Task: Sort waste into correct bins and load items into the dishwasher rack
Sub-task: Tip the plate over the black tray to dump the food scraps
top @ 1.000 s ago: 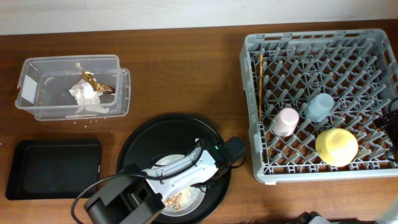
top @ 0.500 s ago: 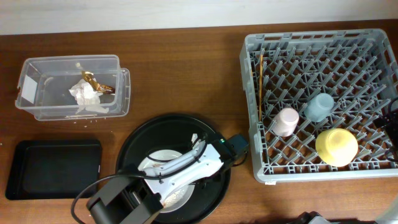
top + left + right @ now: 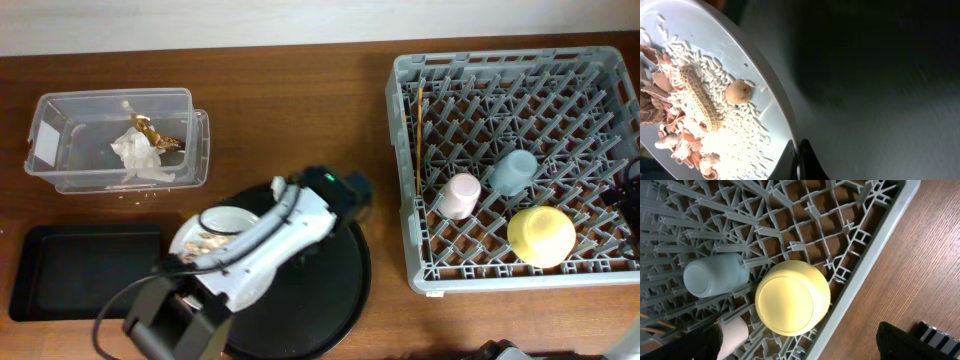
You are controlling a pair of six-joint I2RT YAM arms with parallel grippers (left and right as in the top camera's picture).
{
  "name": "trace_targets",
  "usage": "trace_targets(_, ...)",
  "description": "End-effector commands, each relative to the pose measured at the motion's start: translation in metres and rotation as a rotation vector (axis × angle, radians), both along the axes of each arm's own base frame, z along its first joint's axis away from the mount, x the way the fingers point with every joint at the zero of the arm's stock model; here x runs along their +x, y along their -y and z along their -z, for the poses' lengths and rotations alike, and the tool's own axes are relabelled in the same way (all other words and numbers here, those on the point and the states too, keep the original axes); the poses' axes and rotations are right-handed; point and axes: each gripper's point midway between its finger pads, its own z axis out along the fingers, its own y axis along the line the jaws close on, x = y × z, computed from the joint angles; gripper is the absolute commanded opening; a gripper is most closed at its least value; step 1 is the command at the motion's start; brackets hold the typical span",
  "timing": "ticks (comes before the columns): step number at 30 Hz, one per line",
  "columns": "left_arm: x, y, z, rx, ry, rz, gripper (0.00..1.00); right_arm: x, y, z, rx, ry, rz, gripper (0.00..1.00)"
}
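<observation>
My left gripper has the pale round plate. It will set the plate down on the middle of the round black tray (image 3: 286, 276).
My left gripper (image 3: 799, 159) is shut on the rim of the pale round plate (image 3: 670, 30). The plate carries beige-brown food scraps (image 3: 685, 115) and white rice. In the overhead view the plate (image 3: 198, 228) hangs over the left edge of the round black tray (image 3: 320, 290), next to the shallow black tray (image 3: 85, 270). The clear box (image 3: 60, 150) holds crumpled white paper (image 3: 135, 152). The grey rack (image 3: 420, 270) holds the chopsticks (image 3: 417, 140), pink cup (image 3: 460, 193), light-blue cup (image 3: 513, 170) and yellow bowl (image 3: 541, 236). My right gripper (image 3: 805, 347) is open and empty over the rack's corner, by the yellow bowl (image 3: 792, 297).
A few crumbs (image 3: 130, 193) lie on the wooden table just in front of the clear box. My left arm (image 3: 300, 215) arches over the round black tray. The rack's rim (image 3: 865, 265) runs diagonally, with bare wood beyond it.
My left gripper has lifted the plate with the scraps off the round black tray's middle and carried it up and left, toward the shallow black tray. The right arm has not moved.
</observation>
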Motion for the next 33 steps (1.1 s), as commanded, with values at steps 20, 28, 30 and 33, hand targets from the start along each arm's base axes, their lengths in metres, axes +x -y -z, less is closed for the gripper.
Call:
trace_targets(20,0.107,-0.217,-0.063,-0.658,0.353,-0.406,0.0,-0.001,0.0,-0.005,-0.012,0.013,-0.005,0.99)
trace_targets(28,0.102,-0.242,-0.094,-1.036,0.5,-0.425,0.0,-0.001,0.0,-0.005,-0.012,0.013,-0.005,0.99)
trace_targets(30,0.096,-0.256,-0.096,-1.051,0.526,-0.469,0.0,-0.001,0.0,-0.005,-0.012,0.013,-0.005,0.99)
trace_targets(33,0.083,-0.273,-0.098,-1.078,0.55,-0.547,0.0,-0.001,0.0,-0.005,-0.012,0.013,-0.005,0.99)
